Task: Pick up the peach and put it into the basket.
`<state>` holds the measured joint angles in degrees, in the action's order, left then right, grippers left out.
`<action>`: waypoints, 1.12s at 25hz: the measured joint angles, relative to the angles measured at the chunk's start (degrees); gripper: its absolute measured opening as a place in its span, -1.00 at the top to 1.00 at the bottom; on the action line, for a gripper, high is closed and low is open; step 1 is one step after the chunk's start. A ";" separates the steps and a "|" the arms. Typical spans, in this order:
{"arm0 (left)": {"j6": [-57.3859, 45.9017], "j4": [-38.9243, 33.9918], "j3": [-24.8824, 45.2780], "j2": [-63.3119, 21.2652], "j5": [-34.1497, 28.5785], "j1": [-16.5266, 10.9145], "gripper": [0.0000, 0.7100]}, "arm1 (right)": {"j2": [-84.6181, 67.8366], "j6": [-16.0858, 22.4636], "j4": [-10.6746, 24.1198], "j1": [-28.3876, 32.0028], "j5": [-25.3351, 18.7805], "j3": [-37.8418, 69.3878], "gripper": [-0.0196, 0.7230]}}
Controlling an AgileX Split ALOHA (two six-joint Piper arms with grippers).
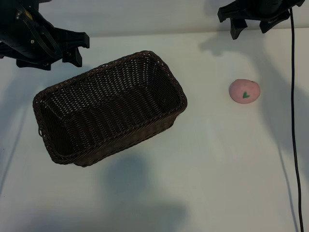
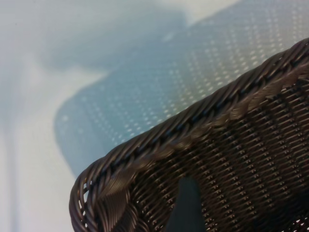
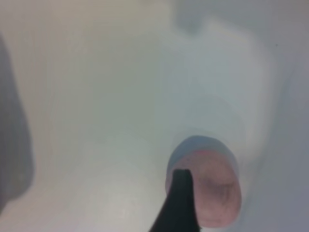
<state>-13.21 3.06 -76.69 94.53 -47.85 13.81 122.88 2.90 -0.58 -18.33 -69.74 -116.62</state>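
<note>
I move my left gripper to the basket next and close it on the rim of its short side (image 1: 40, 124) farthest from the peach.
The peach (image 1: 244, 91), small, pink and round with a green leaf mark, lies on the white table to the right of the basket. In the right wrist view the peach (image 3: 215, 191) shows beyond one dark finger (image 3: 178, 205). My right gripper (image 1: 251, 28) hangs open at the far right edge, behind the peach and apart from it. The dark brown wicker basket (image 1: 159, 72) sits left of centre, turned at an angle, with nothing in it. My left gripper (image 1: 79, 48) stands open at the far left, just beyond the basket's back rim (image 2: 193, 125). One of its fingers (image 2: 186, 208) shows over the weave.
A black cable (image 1: 294, 96) runs down the table's right side, close to the peach. Bare white table (image 1: 217, 169) spreads in front of the basket and the peach.
</note>
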 joint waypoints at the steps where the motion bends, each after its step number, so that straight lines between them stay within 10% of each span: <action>1: 0.00 0.00 0.00 0.00 0.00 0.00 -0.63 | 0.00 0.00 0.00 0.00 0.00 0.00 -0.71; 28: -3.75 -1.80 0.82 -0.84 -1.06 0.00 -0.63 | 0.00 0.00 0.00 0.00 -0.05 0.00 -0.67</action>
<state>-16.96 1.27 -75.87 93.69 -48.90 13.81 122.88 2.90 -0.58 -18.33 -69.79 -116.62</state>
